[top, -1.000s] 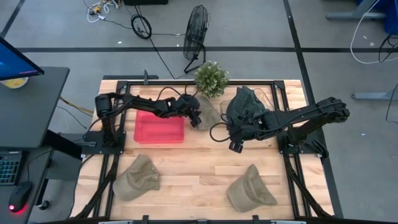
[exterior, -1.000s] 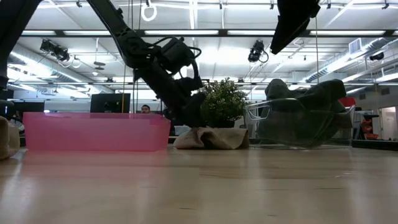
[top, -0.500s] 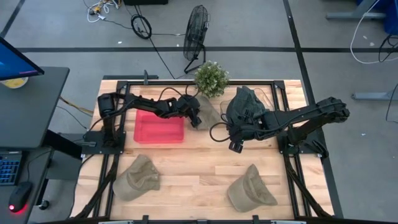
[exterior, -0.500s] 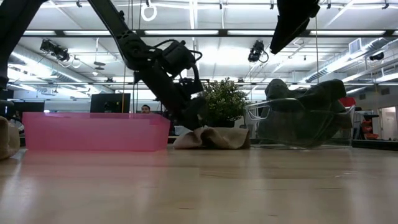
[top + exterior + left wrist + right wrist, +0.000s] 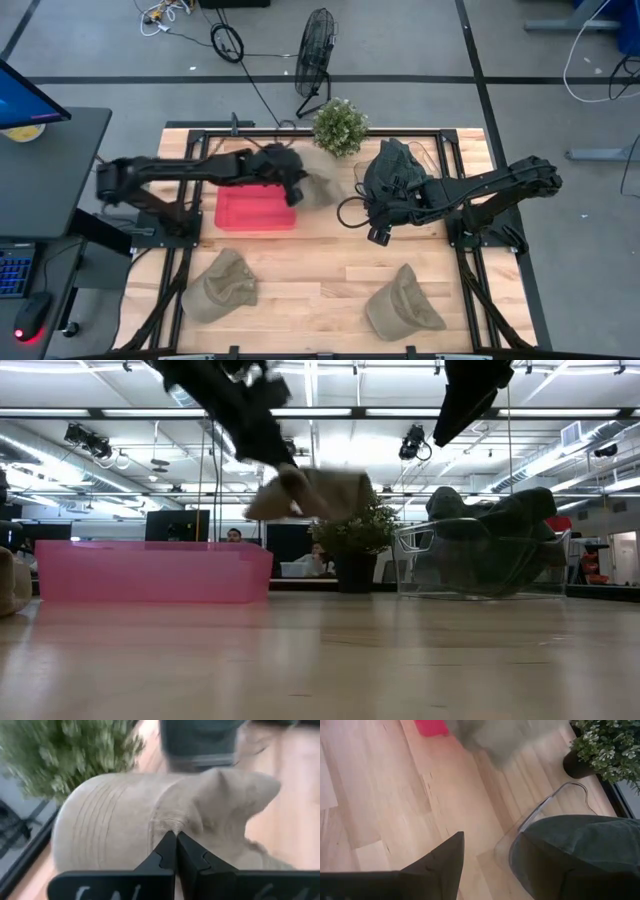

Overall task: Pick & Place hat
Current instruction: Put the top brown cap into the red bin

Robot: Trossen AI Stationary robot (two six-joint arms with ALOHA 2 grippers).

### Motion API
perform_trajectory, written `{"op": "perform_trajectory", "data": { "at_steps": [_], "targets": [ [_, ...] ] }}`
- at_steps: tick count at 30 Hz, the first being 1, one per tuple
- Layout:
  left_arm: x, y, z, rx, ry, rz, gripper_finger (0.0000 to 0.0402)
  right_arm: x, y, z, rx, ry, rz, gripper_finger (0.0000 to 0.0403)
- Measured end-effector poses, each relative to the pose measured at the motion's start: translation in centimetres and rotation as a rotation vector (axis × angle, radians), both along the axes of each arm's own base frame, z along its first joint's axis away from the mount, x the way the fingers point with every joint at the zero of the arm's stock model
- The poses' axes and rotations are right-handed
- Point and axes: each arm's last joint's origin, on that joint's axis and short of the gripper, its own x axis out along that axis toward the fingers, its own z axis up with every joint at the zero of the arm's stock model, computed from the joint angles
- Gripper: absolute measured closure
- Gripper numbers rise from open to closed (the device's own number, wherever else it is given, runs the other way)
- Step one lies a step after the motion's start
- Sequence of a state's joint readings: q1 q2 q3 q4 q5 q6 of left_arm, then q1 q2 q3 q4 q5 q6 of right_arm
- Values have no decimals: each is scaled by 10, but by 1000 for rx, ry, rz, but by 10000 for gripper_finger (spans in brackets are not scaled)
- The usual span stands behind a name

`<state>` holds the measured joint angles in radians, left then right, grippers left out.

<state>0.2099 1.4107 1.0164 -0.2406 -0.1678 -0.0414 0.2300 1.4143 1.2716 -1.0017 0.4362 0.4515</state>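
The robot's left gripper will release the tan hat, now hanging between bin and plant, inside the pink bin [image 5: 267,193], toward the side of the bin nearer the potted plant.
A tan hat [image 5: 316,190] hangs in the air between the pink bin [image 5: 257,208] and the potted plant [image 5: 340,126]. My left gripper [image 5: 297,186] is shut on it. The low view shows the tan hat [image 5: 318,491] well above the table top. My right gripper [image 5: 378,236] stands open above bare wood, right of the table's middle, and touches nothing. Beside it, dark hats [image 5: 392,168] lie piled in a clear container [image 5: 480,565]. My left gripper pinches a raised fold of the hat's crown cloth [image 5: 173,824] between its two shut fingers [image 5: 165,851]. In the low view the fingers slant down at it from the table's left side. The hat hangs below and beyond the fingertips, clear of the table.
Two more tan hats lie near the front edge, one at the left [image 5: 221,286] and one at the right [image 5: 402,301]. The wood between them is bare. A fan [image 5: 316,52] stands on the floor behind the table.
My left gripper has shut on the tan hat where it lay by the plant. It then rose quickly and drew a little toward the pink bin. The hat has gone from lying on the table to hanging clear of it.
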Motion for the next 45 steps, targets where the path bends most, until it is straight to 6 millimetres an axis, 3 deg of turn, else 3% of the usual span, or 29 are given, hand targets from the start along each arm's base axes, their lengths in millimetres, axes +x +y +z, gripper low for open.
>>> {"op": "perform_trajectory", "data": {
  "at_steps": [6, 12, 16, 19, 26, 31, 37, 45],
  "targets": [
    [-50, -26, 44, 22, -28, -35, 398, 1, 0, 0, 13, -14, -20, 206],
    [-104, -44, 48, -135, 118, 122, 398, 1, 0, 0, 21, -26, -31, 206],
    [-126, -52, 32, -198, 243, 323, 398, 2, 0, 1, 22, -31, -31, 206],
    [-131, -55, 16, -236, 261, 468, 398, 2, 0, 1, 23, -34, -31, 206],
    [-120, -55, -27, -380, -56, 773, 387, 2, 0, 1, 23, -33, -31, 206],
    [-114, -55, -62, -485, -231, 812, 388, 2, 0, 1, 22, -33, -30, 206],
    [-131, -53, -99, -528, -280, 1003, 388, 2, 0, 1, 13, -26, -15, 206],
    [-137, -54, -112, -548, -298, 1048, 388, 2, 0, 1, -3, -15, 13, 206]
  ]
}}
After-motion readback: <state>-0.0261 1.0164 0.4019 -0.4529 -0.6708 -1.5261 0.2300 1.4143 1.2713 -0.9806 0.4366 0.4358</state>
